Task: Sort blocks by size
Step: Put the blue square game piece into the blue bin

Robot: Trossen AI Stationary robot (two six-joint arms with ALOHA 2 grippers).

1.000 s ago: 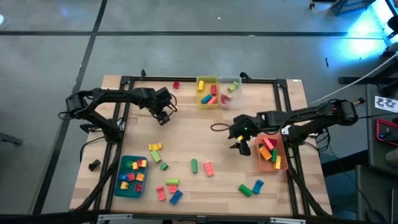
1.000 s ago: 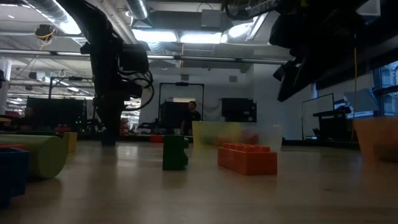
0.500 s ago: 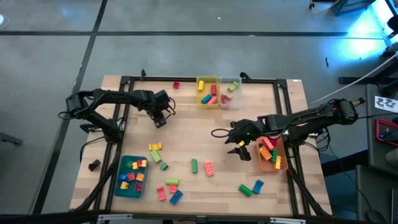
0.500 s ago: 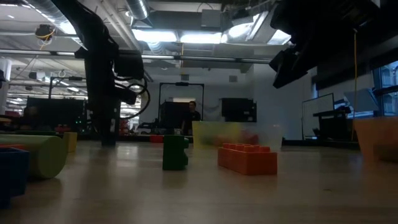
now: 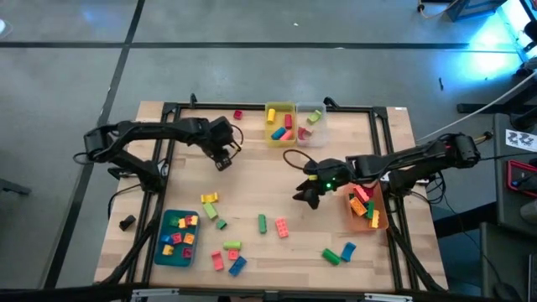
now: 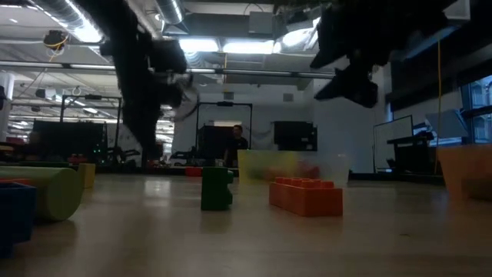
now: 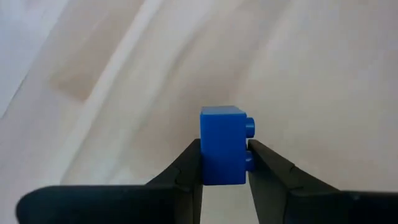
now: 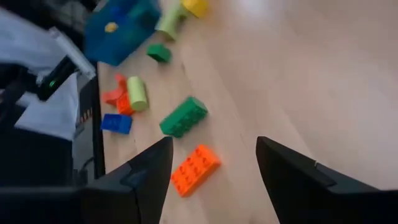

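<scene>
Next, my left gripper lets go of the small blue block beside the green block in the teal bin point(image 5: 175, 231).
My left gripper point(image 5: 222, 159) hangs over the far left of the table, shut on a small blue block point(image 7: 222, 134). My right gripper point(image 5: 304, 197) stands open above the table's middle right, nothing between its fingers point(image 8: 211, 180). Below and ahead of it lie an orange block point(image 8: 194, 169) and a green block point(image 8: 183, 116), flat on the wood. More loose blocks lie toward the near edge: a yellow one point(image 5: 209, 198), a green one point(image 5: 262, 223), a blue one point(image 5: 348, 250) and others. My left gripper pinches the blue block between its two fingertips, one on the studded face point(image 7: 247, 163) and one on the opposite face point(image 7: 204, 167). The fingers come from above, slanting down. The block sits on its side, studs sideways, and seems clear of the table.
A teal bin point(image 5: 165, 252) with blocks stands at the near left. A yellow bin point(image 5: 280, 107) and a clear bin point(image 5: 317, 111) stand at the far edge, an orange bin point(image 5: 377, 225) at the right. A red block point(image 5: 237, 114) lies far left. Bare wood lies between the arms.
My right gripper has moved toward the table's left edge, away from the orange bin, and has rolled about its own axis. My left gripper has shifted a little toward the table's right edge.
</scene>
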